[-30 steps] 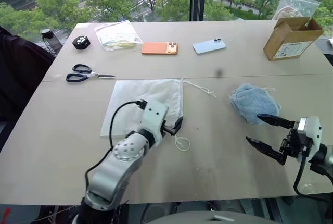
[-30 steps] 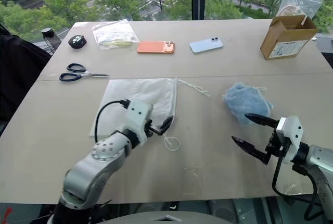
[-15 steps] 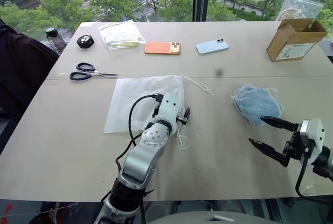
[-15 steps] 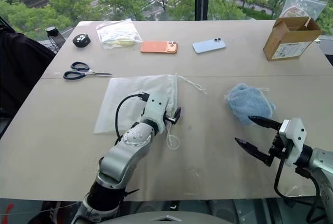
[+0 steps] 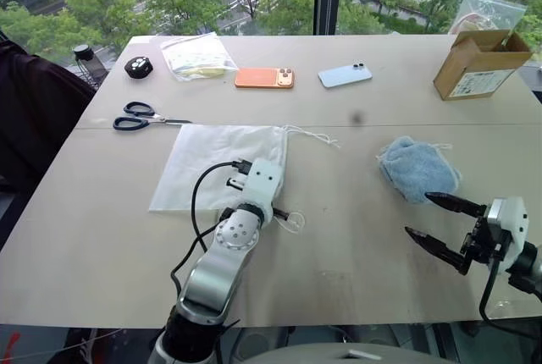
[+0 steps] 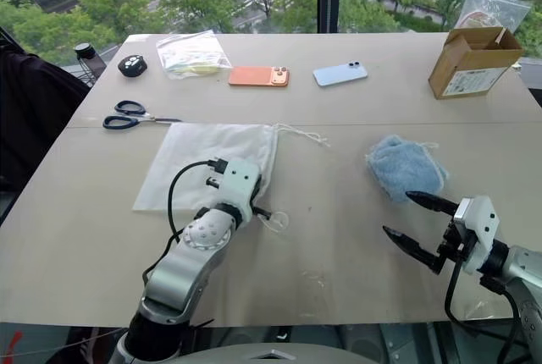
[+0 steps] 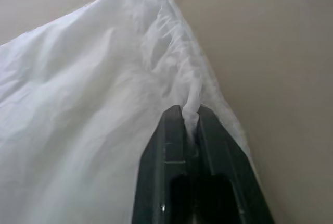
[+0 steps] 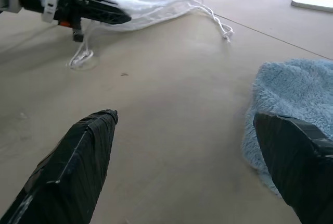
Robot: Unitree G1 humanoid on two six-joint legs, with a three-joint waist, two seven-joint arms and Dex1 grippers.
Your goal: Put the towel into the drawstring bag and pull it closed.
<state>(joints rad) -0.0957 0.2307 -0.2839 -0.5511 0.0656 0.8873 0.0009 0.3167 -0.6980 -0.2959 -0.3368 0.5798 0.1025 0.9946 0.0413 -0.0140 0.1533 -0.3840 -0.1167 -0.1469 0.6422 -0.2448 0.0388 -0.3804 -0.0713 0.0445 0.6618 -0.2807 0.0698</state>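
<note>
I need to next move my right gripper to the middle of the light-blue towel's near half [image 5: 424, 170] [image 8: 310, 103] and use it to grab the bunched cloth there.
The white drawstring bag [image 5: 212, 161] lies flat on the table left of centre, its mouth toward the right. One cord [image 5: 315, 135] trails off its far corner and a cord loop [image 5: 292, 223] lies near its front corner. My left gripper [image 7: 190, 113] is shut on the bag's bunched mouth edge; the right wrist view shows it too, low over the table [image 8: 104, 13]. The light-blue towel [image 5: 417, 169] lies bunched at the right. My right gripper [image 5: 432, 220] stands open just in front of the towel [image 8: 296, 94], with nothing between its fingers.
Along the far side lie scissors [image 5: 148, 116], a clear zip bag [image 5: 196, 55], a black round object [image 5: 135, 67], an orange phone [image 5: 263, 78] and a blue phone [image 5: 345, 75]. A cardboard box [image 5: 478, 61] stands at the far right corner.
My left gripper has shut on the bag's mouth edge, and the bag has slid a little to the left with it. The right gripper has not moved.
</note>
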